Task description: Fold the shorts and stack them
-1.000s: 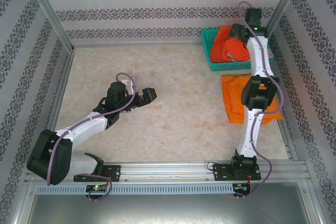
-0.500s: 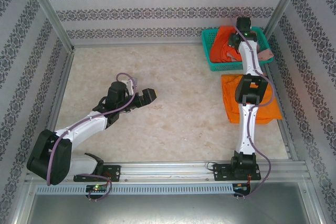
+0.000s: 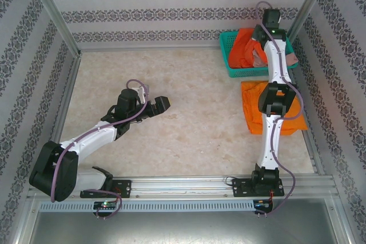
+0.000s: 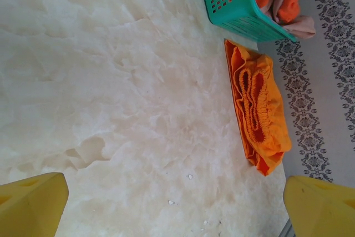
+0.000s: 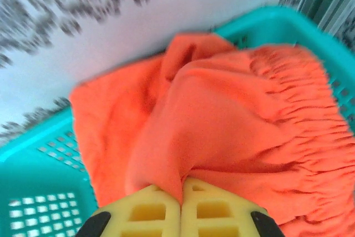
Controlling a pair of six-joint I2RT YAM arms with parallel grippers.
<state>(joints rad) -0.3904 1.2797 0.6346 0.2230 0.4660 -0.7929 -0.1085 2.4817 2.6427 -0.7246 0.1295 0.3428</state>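
Note:
My right gripper is to release the red-orange shorts. It will put them on the bare tabletop (image 3: 163, 114) just in front of the fingertips of my left gripper.
The red-orange shorts (image 5: 222, 115) lie bunched in the teal basket (image 3: 231, 55) at the back right, gathered waist to the right. My right gripper (image 5: 181, 195) is shut on a fold of the red-orange shorts (image 3: 247, 48), reaching over the basket. The yellow-orange shorts (image 3: 254, 110) lie folded on the table in front of the basket, seen in the left wrist view as a yellow-orange bundle (image 4: 258, 109). A bit of dusty pink shorts (image 4: 299, 26) hangs over the basket's edge. My left gripper (image 3: 162, 103) hovers open over the table's middle, holding nothing.
The basket (image 4: 233, 1) stands against the patterned back wall. Metal frame posts (image 3: 54, 18) rise at the corners. Bare marble-look tabletop (image 3: 189, 95) lies between the two arms.
The right arm has lifted up over the basket since half a second ago. The left arm has stayed in place.

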